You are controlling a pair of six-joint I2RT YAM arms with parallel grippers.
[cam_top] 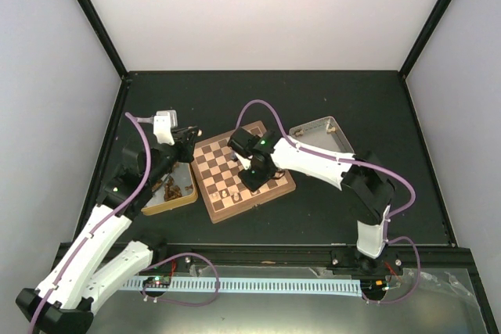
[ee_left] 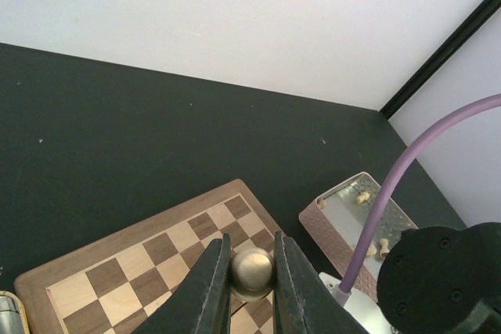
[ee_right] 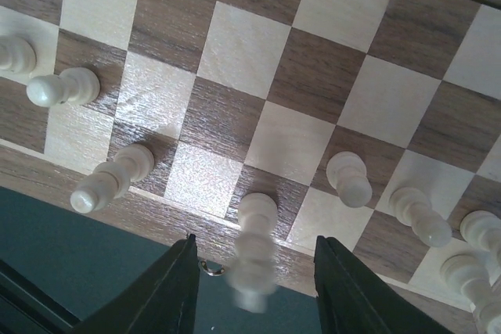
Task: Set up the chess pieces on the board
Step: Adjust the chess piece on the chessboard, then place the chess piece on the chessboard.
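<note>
My left gripper should release the round-topped piece on a tan square just nearside of the board's fold [cam_top: 227, 174], toward the gold tray. The piece is now still held high above the board.
The board [cam_top: 235, 163] lies mid-table, checked tan and brown. My right gripper [ee_right: 254, 246] hangs open over its near edge row. One pale chess piece [ee_right: 257, 210] stands free on a dark square between the fingers, with a gap on each side and its top blurred. Several more pale pieces [ee_right: 348, 179] stand along the same edge rows. My left gripper [ee_left: 252, 249] hovers above the board's far left corner [cam_top: 190, 132], shut on a round-topped piece [ee_left: 252, 271] seen from above. In the top view my right gripper [cam_top: 256, 179] covers part of the board.
A silver metal tray [ee_left: 337, 217] right of the board holds a few pale pieces [ee_left: 383, 246]. A gold tray [cam_top: 182, 199] with dark pieces sits left of the board, under my left arm. A purple cable [ee_left: 391, 193] arcs across the left wrist view.
</note>
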